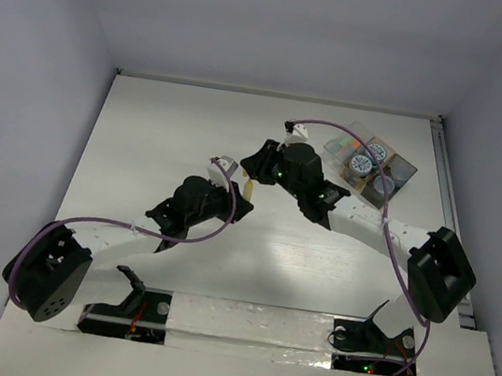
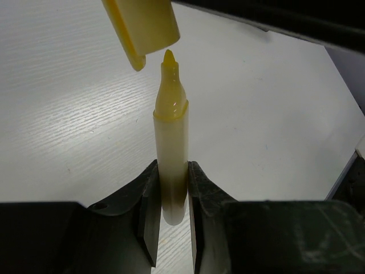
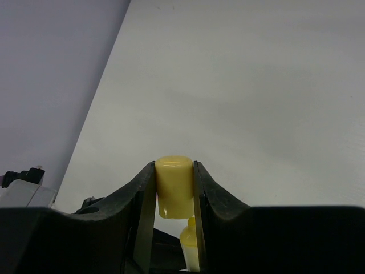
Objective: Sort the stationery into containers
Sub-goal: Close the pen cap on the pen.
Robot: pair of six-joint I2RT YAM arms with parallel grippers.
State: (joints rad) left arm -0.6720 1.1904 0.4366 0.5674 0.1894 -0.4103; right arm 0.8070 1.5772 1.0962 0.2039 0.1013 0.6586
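Once the cap is pushed on, my right gripper will put the yellow highlighter down in the clear box (image 1: 344, 143) next to the round jars and let go of it.
My left gripper (image 2: 171, 191) is shut on the pale barrel of a yellow highlighter (image 2: 171, 142), which points up with its yellow tip bare. My right gripper (image 3: 174, 174) is shut on the highlighter's yellow cap (image 3: 174, 187), held just above and slightly off the tip (image 3: 190, 238). The cap also shows in the left wrist view (image 2: 142, 25). In the top view the two grippers meet at mid-table around the highlighter (image 1: 249, 188). The clear box (image 1: 342, 146) and the dark tray (image 1: 402, 173) stand at the far right, with round jars (image 1: 361, 164) in them.
The right arm's forearm (image 1: 368, 226) stretches across the right half of the table, close to the containers. A purple cable (image 1: 336, 127) loops above the right gripper. A rail (image 1: 449, 189) runs along the table's right edge.
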